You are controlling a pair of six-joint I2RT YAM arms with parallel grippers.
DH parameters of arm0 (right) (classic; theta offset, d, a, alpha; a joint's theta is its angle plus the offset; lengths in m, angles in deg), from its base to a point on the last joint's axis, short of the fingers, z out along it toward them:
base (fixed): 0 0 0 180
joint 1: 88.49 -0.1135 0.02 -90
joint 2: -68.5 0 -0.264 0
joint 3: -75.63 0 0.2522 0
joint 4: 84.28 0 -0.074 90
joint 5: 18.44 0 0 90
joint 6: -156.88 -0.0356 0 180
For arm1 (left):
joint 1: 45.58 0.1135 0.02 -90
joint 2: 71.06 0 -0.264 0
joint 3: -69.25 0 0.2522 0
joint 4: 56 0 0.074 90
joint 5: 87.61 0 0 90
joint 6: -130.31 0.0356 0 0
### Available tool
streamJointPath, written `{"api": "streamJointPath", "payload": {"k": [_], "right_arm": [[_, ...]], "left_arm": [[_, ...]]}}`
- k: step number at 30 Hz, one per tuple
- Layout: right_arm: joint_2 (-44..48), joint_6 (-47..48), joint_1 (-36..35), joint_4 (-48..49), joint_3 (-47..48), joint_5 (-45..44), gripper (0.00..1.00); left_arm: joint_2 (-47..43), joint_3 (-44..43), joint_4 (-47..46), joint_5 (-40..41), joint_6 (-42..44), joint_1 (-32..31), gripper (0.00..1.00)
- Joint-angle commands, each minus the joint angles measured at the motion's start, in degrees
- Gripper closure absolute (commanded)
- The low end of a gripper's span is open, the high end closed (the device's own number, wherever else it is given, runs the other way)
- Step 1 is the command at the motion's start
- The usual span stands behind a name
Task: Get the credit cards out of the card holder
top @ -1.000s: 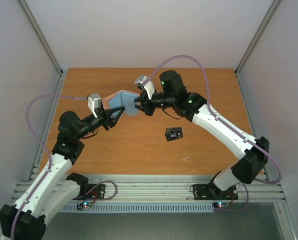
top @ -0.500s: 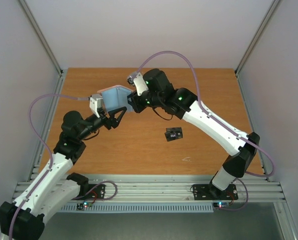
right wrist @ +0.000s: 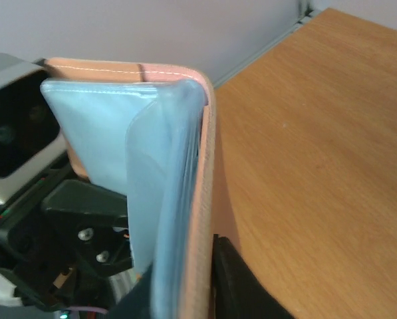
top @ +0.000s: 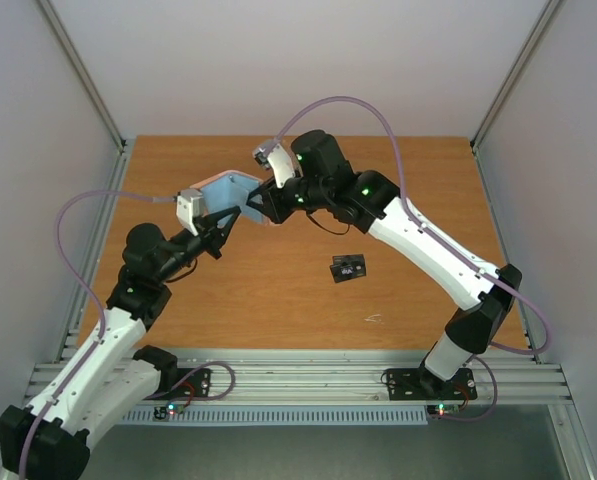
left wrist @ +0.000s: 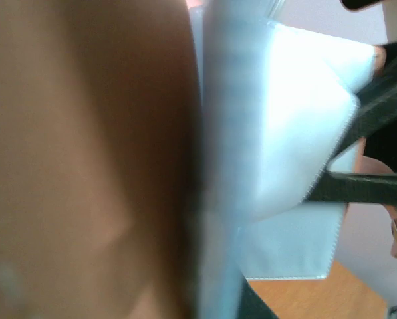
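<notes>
The light blue pocket is pinched in my right gripper along with the card holder's tan-pink cover, so I will open it and take only the cover's edge [right wrist: 202,226].
The card holder [top: 228,190], tan-pink outside and light blue inside, hangs half open above the table's far left-centre, held between both grippers. My left gripper [top: 224,222] is shut on its lower left flap; in the left wrist view the card holder [left wrist: 278,133] fills the frame, blurred, and hides my own fingers. My right gripper [top: 257,203] is shut on the right flap, and its wrist view shows the card holder [right wrist: 98,153] edge-on between its fingers [right wrist: 241,289]. Two overlapping black credit cards [top: 348,268] with white marks lie flat on the table. Any cards inside the pockets are hidden.
The wooden table [top: 428,200] is bounded by grey walls on the left, back and right. A small pale mark [top: 374,319] shows near the front edge. The left arm's wrist camera [right wrist: 15,133] sits close beside the holder.
The right arm carried the holder left and up towards the left arm. The left gripper, open a moment ago, has closed on the holder's left flap.
</notes>
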Motion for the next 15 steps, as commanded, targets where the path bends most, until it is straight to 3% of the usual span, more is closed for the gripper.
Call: {"api": "streamJointPath", "payload": {"k": [1,7,15], "right_arm": [[1.4,-0.7,-0.8,3.1,1.6,13.1,0.83],[6.0,-1.0,7.3,3.9,-3.7,25.0,0.5],[8.6,4.5,10.3,1.6,-7.2,30.9,0.46]], "left_arm": [[-1.0,0.5,-4.9,-1.1,-1.4,-0.6,0.99],[-1.8,0.1,-8.5,-5.4,-7.6,1.0,1.0],[-1.9,-0.7,-11.6,-13.6,-11.4,1.3,1.0]]}}
